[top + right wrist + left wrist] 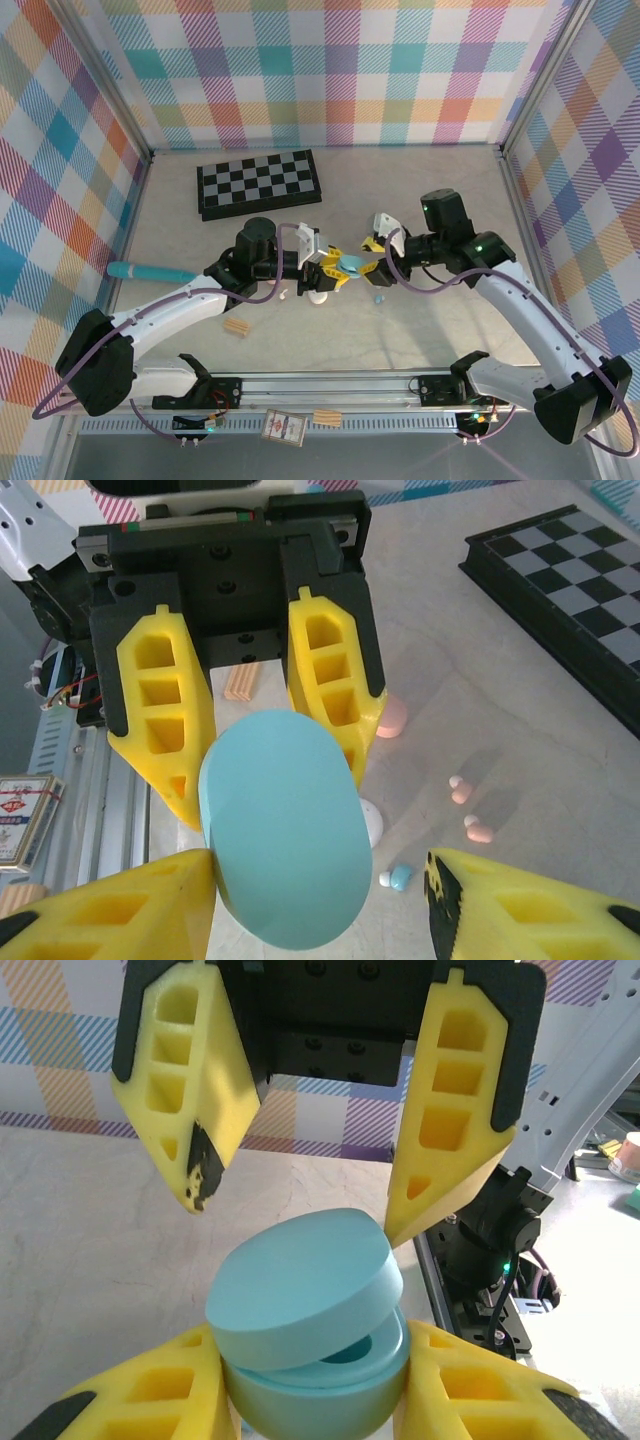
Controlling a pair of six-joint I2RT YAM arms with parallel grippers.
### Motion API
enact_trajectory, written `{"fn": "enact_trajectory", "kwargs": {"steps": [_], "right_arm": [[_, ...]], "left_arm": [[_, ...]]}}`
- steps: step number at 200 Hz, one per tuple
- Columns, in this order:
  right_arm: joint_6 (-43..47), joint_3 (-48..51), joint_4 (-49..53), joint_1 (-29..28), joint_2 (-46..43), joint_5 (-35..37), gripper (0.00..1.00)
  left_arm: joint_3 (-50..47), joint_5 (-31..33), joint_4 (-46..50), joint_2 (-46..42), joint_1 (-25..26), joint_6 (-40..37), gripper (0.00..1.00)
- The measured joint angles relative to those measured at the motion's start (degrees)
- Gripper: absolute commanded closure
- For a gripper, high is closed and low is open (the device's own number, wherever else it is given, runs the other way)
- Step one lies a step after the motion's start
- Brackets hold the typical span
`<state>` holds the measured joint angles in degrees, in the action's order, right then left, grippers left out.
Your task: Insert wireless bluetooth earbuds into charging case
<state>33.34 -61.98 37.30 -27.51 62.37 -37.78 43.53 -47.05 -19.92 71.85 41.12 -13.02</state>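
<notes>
The lid of the charging case leaves just a narrow gap over the case's lower half, so next my right gripper, still open, will push the lid's raised edge (pixel 386 1298) with one finger and swing the lid wide open.
A light blue charging case (pixel 310 1360) hangs above the table with its lid (pixel 300 1280) slightly ajar. My left gripper (pixel 312 1375) is shut on the lower half of the case (pixel 350 263). My right gripper (pixel 318 865) is open around the lid (pixel 285 830); one finger (pixel 130 910) touches the lid's edge and the other (pixel 530 910) stands well off. On the table below lie a light blue earbud (pixel 400 878) and two pale pink earbuds (pixel 460 790) (pixel 480 831). No earbud is in either gripper.
A white case (pixel 371 822) and a pink case (pixel 392 718) lie under the grippers. A tan wooden block (pixel 237 326) sits near the left arm. A chessboard (pixel 260 183) lies at the back, and a teal pen-like object (pixel 150 271) at the left.
</notes>
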Motion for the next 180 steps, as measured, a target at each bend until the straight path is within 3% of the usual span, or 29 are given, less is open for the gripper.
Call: {"fn": "enact_trajectory", "kwargs": {"steps": [82, 180], "right_arm": [[0.17, 2.8, -5.25, 0.35, -1.66, 0.92, 0.47], [1.33, 4.94, -12.85, 0.28, -3.69, 8.37, 0.47]], "left_arm": [[0.0, 0.0, -1.49, 1.73, -0.11, 3.37, 0.7], [0.31, -3.34, -2.89, 2.69, -0.04, 5.4, 0.71]]}}
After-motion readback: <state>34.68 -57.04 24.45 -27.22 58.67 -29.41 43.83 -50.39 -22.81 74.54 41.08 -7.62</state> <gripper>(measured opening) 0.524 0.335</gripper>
